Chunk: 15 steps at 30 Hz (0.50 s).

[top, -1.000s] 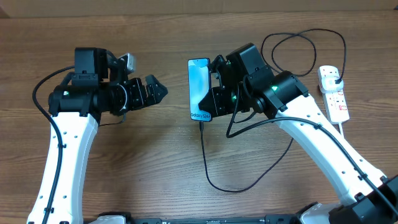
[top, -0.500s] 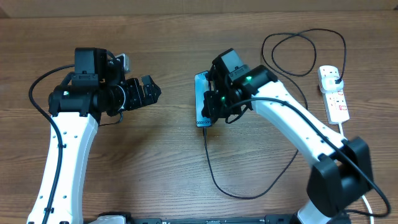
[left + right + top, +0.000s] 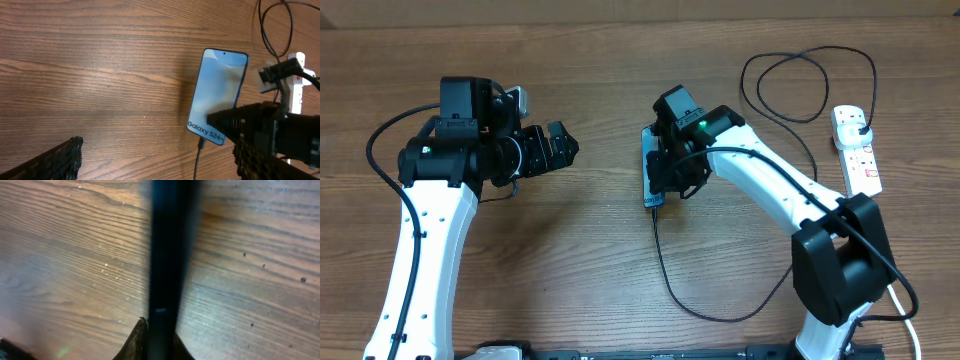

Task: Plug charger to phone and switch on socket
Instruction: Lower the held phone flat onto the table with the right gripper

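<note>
My right gripper is going to let go of the phone flat on the bare table (image 3: pixel 641 188) beside its fingertips, on the side facing my left gripper. The phone is now tipped up on its edge.
The phone (image 3: pixel 647 165) is tipped up on its long edge, its lit blue screen facing left. In the left wrist view its screen (image 3: pixel 217 90) shows the "Galaxy S24+" text. My right gripper (image 3: pixel 668 172) is shut on the phone; in the right wrist view the phone is a dark bar (image 3: pixel 167 255) between the fingers (image 3: pixel 162 340). The charger cable (image 3: pixel 665 280) has its tip in the phone's lower end (image 3: pixel 201 144) and loops round to its plug (image 3: pixel 861 127) in the white socket (image 3: pixel 861 160). My left gripper (image 3: pixel 563 148) is open and empty, left of the phone (image 3: pixel 157 155).
The black cable makes a wide loop on the table at the back right (image 3: pixel 800 85) and another at the front (image 3: pixel 720 315). The socket's thick white cord (image 3: pixel 873 210) runs down the right edge, under my right arm.
My right gripper has turned and tipped the phone from flat, screen up, onto its edge, and shifted it a little to the right. The left gripper drew back slightly.
</note>
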### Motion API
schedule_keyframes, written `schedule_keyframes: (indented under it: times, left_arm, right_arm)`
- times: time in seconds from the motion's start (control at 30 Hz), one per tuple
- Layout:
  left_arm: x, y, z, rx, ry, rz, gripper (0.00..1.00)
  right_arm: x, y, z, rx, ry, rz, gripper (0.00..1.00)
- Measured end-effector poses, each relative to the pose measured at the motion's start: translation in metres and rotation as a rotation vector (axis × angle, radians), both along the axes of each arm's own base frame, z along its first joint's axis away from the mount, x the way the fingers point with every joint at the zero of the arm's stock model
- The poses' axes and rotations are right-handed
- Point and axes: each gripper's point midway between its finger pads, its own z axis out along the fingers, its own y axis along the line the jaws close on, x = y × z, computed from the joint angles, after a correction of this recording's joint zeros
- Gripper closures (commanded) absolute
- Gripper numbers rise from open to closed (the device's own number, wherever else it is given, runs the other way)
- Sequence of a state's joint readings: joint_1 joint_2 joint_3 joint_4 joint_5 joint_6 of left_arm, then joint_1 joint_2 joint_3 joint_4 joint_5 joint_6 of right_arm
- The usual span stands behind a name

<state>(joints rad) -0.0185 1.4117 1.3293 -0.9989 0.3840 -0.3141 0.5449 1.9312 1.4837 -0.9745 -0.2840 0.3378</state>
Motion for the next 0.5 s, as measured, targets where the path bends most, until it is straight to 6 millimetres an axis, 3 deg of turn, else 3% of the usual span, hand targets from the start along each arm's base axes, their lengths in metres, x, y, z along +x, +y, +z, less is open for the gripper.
schedule_keyframes:
  times: [0.5]
  left_arm:
    - [0.0,0.0,0.0,0.0,0.0,0.0,0.0]
  right_arm:
    - [0.0044,-0.0025,-0.0093,-0.027,-0.005,-0.007,0.96]
